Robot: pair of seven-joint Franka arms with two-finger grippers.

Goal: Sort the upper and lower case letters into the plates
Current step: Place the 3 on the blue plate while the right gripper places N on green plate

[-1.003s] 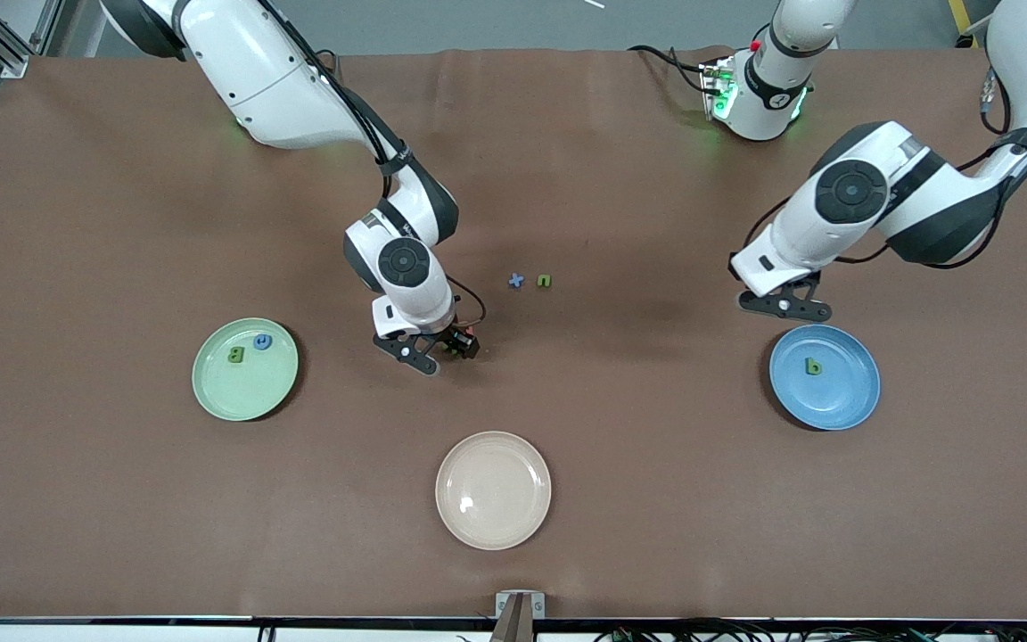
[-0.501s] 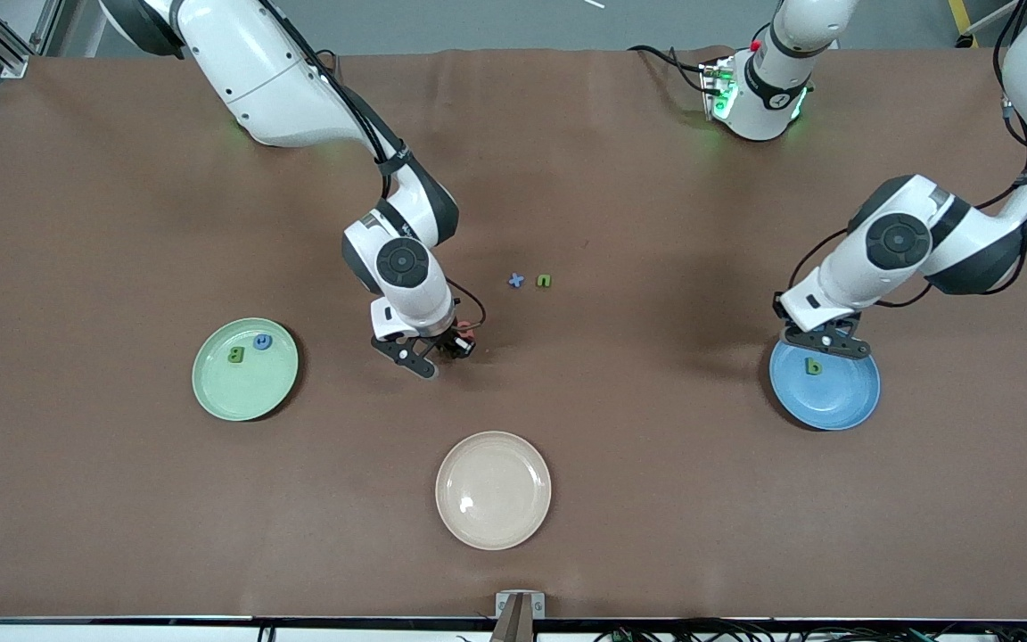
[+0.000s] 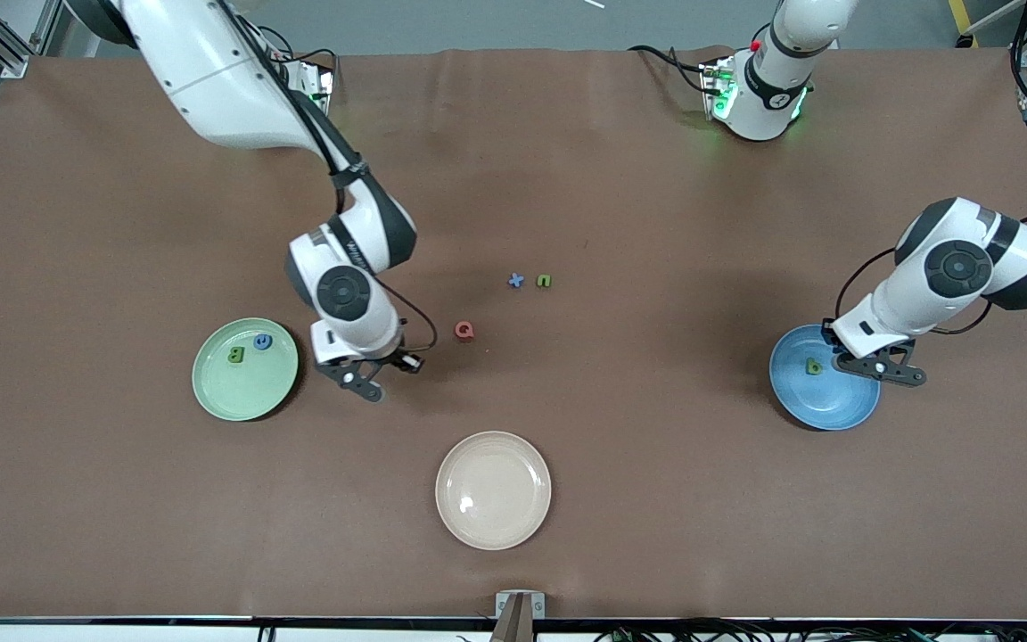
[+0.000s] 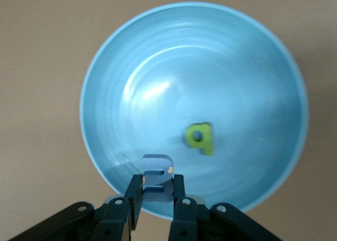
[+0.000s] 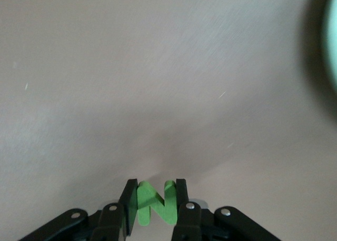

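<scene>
Next, I let go of the blue letter with my left gripper in the sky blue plate [image 3: 828,371] [image 4: 174,127], next to the green b.
The mint green plate [image 3: 242,392] lies toward the right arm's end and holds a green B [image 3: 235,354] and a small blue letter [image 3: 262,341]. Beside that plate, my right gripper [image 3: 377,370] hangs over bare table, shut on a green N [image 5: 156,201]. Toward the left arm's end, the sky blue plate [image 3: 825,406] holds a green b [image 3: 813,366]. My left gripper [image 3: 875,367] hangs over that plate's edge, shut on a blue letter [image 4: 157,178]. A red Q [image 3: 464,331], a blue x [image 3: 515,280] and a green n [image 3: 545,281] lie loose mid-table.
A cream-beige plate [image 3: 493,489] lies nearer to the front camera than the loose letters, with nothing in it. The mint plate's rim [image 5: 331,41] shows at the edge of the right wrist view. Brown cloth covers the whole table.
My right gripper shut on the green N beside the red Q and carried it toward the mint plate, uncovering the Q. My left gripper moved over the blue plate with its blue letter.
</scene>
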